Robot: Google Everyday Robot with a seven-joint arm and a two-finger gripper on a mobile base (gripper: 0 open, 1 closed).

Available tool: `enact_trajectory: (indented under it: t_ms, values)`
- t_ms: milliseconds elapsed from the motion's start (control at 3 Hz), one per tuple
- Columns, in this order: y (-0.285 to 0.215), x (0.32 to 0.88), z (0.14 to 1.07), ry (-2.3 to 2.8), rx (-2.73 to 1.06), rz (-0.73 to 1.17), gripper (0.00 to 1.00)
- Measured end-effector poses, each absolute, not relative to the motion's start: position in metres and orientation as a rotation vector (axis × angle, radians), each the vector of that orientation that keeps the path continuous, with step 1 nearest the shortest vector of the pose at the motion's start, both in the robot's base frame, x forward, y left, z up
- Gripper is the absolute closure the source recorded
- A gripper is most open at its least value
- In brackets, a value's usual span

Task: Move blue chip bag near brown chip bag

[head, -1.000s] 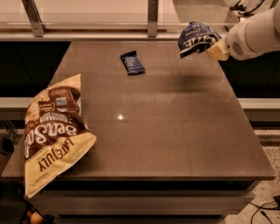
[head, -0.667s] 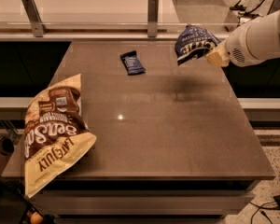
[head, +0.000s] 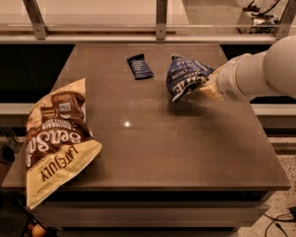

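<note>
Next, my gripper needs to carry the blue chip bag to the middle of the table [head: 163,119], in front of the bar wrapper; it's too early to release it.
The blue chip bag [head: 185,77] is a crinkly navy bag with white lettering, held above the table's right-centre. My gripper [head: 206,87] is shut on its right edge, with the white arm reaching in from the right. The brown chip bag [head: 56,137] is large, with a brown centre and cream ends reading "Late July". It lies at the table's front left corner, partly over the edge. The blue bag is well to the right of and farther back than the brown bag.
A small dark-blue bar wrapper [head: 139,66] lies on the brown table [head: 158,147] near its back centre. A glass rail with metal posts [head: 161,11] runs behind the table. Cables lie on the floor at right.
My gripper has carried the blue chip bag leftward and toward the front, from the back right corner to right of centre.
</note>
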State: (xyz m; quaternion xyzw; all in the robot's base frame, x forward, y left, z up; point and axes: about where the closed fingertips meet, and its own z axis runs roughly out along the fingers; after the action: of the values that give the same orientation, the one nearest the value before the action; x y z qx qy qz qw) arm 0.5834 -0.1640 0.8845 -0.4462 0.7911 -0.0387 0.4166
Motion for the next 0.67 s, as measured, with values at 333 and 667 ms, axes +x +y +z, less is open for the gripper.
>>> enact_trajectory:
  t_ms: [333,667]
  values:
    - [-0.146,0.56,0.869,1.96,-1.199,-0.13,1.0]
    - [-0.139,0.537,0.868,1.95,-1.213,-0.187,1.0]
